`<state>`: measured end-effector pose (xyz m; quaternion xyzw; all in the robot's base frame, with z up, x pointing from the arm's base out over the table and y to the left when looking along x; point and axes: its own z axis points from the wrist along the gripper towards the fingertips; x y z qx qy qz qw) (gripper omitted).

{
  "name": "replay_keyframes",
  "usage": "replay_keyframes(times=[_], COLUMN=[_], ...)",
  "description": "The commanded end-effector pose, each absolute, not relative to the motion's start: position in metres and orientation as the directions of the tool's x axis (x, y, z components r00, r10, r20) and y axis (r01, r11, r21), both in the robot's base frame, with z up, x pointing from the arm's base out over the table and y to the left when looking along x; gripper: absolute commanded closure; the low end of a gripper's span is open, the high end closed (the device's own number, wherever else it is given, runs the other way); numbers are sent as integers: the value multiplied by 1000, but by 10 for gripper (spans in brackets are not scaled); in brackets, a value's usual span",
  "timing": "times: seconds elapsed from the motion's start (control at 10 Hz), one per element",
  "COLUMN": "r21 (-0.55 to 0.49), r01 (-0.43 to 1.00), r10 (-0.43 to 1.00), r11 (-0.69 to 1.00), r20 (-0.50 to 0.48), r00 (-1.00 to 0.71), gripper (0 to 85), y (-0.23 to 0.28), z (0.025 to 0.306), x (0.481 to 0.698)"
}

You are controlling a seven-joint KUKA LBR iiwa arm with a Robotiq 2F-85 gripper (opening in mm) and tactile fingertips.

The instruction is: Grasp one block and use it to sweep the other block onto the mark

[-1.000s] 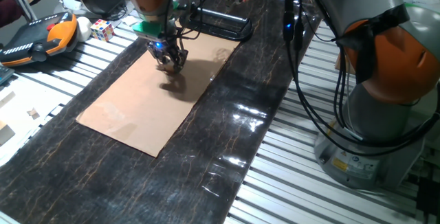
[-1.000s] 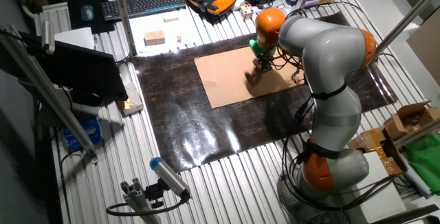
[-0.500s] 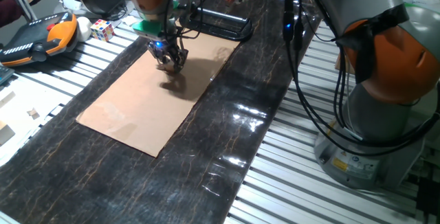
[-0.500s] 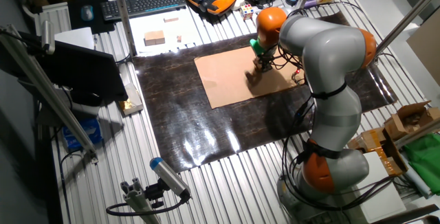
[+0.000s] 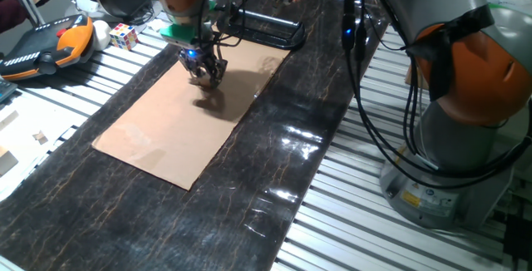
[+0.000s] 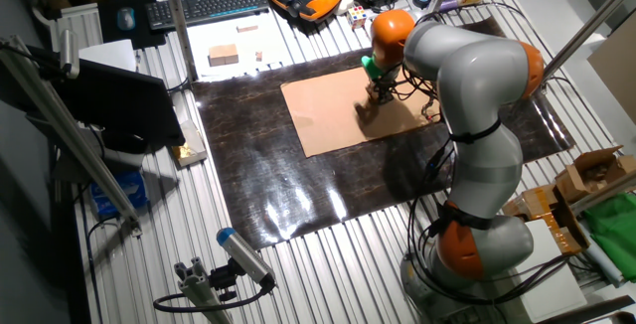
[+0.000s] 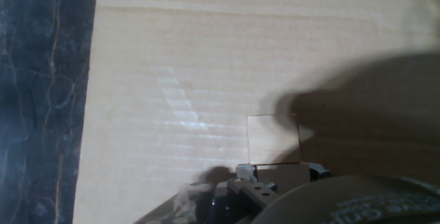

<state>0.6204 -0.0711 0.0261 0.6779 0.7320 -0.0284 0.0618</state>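
Observation:
Next, my gripper releases the held block on the tan cardboard (image 5: pixel 200 84) just short of the second block, so that a small gap is left. The held block is now touching the second one.
In the hand view, a pale wooden block (image 7: pixel 281 173) sits between the dark fingers (image 7: pixel 242 174) at the bottom edge, and my gripper (image 7: pixel 278 177) is shut on it. A second pale block (image 7: pixel 273 139) lies on the tan cardboard (image 7: pixel 172 80) directly ahead, touching the held one. The hand's shadow covers the cardboard to the right. I cannot make out the mark in any view. From the fixed cameras, the gripper (image 5: pixel 205 73) (image 6: pixel 381 95) is low over the far end of the cardboard (image 5: pixel 166 130) and hides both blocks.
The cardboard lies on a dark mat (image 5: pixel 274 163). A colourful puzzle cube (image 5: pixel 123 35) and an orange-black pendant (image 5: pixel 46 46) sit beyond the mat. Black cables (image 5: pixel 374 96) hang beside the arm's base (image 5: pixel 465 138). A keyboard (image 6: pixel 209 4) and small wooden pieces (image 6: pixel 223 56) lie on the slatted table.

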Motion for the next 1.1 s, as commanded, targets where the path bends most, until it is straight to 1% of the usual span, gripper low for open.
replay_keyframes(times=[0.0,0.7,0.8,0.9,1.0], r21=[43,33,40,46,51], r01=[996,998,998,998,997], r10=[989,991,993,993,993], r11=[80,52,53,53,55], r20=[-129,-123,-112,-108,-104], r00=[-74,-48,-48,-48,-49], gripper=[843,843,823,667,390], y=[-70,-50,-47,-44,-42], z=[28,36,36,36,35], x=[621,626,626,626,626])
